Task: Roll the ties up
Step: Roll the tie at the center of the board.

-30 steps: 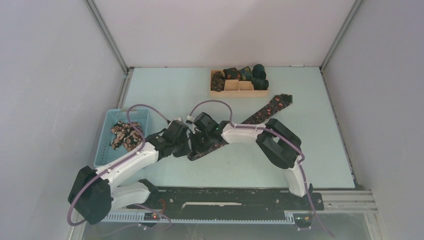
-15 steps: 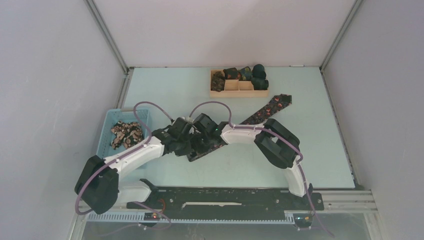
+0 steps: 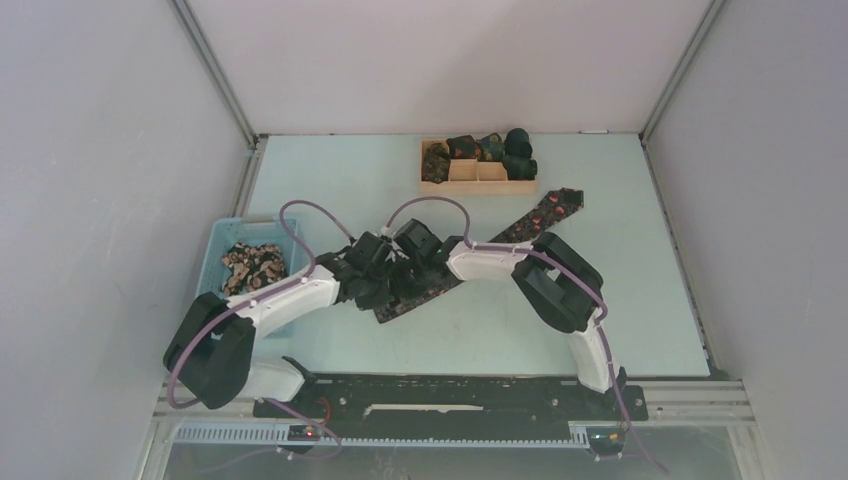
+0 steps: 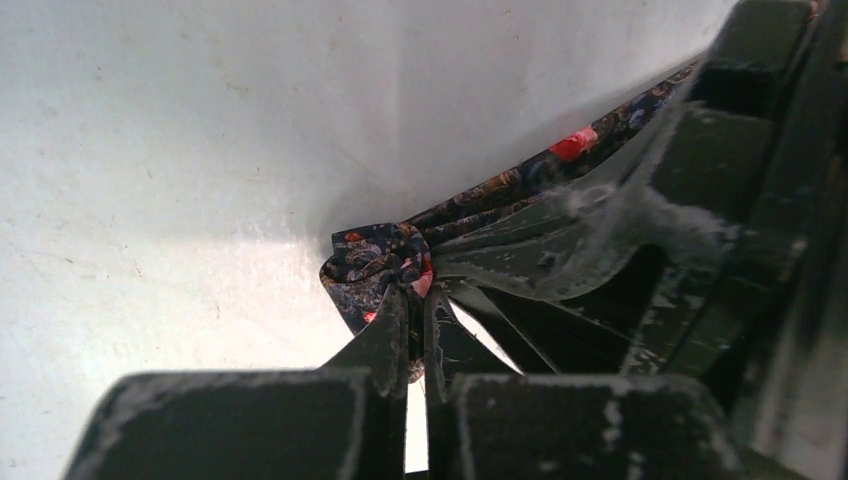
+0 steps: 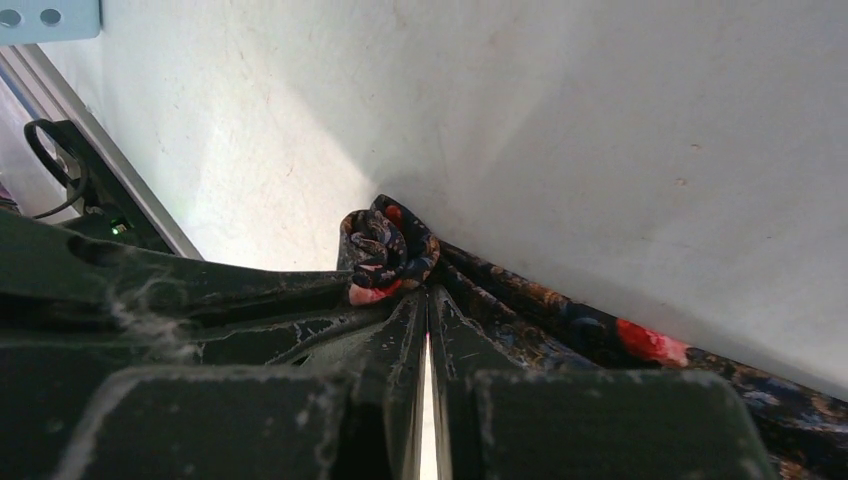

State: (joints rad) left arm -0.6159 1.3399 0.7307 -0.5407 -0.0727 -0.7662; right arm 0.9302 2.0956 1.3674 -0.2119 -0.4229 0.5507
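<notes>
Next, I open my left gripper, back off and take the fold at the tie's near left end [image 4: 338, 280], because the dark floral tie's curl is bunched up and crumpled where both grippers pinch it.
One dark floral tie [image 3: 520, 228] lies slanted across the table, from its wide end at the right back down toward the middle. Both grippers meet over its near part. My left gripper [image 3: 381, 283] comes in from the left and my right gripper [image 3: 408, 268] from the right. The left wrist view has my left gripper [image 4: 415, 293] shut on the bunched, curled end of the tie [image 4: 372, 262]. In the right wrist view my right gripper [image 5: 428, 296] is shut, its tips pinching the same curl of the tie [image 5: 388, 243]. The rest of the strip runs off to the right.
A light-blue basket [image 3: 213, 262] at the left holds more patterned ties [image 3: 250, 264]. A tan wooden divided tray [image 3: 478, 186] at the back holds several rolled ties [image 3: 516, 150]. The right arm's elbow [image 3: 560, 285] stands in front of the tie's far end.
My left arm has swung right and back, its gripper moving slightly right and down beside the right gripper at the tie's end. The right gripper has shifted slightly back and right.
</notes>
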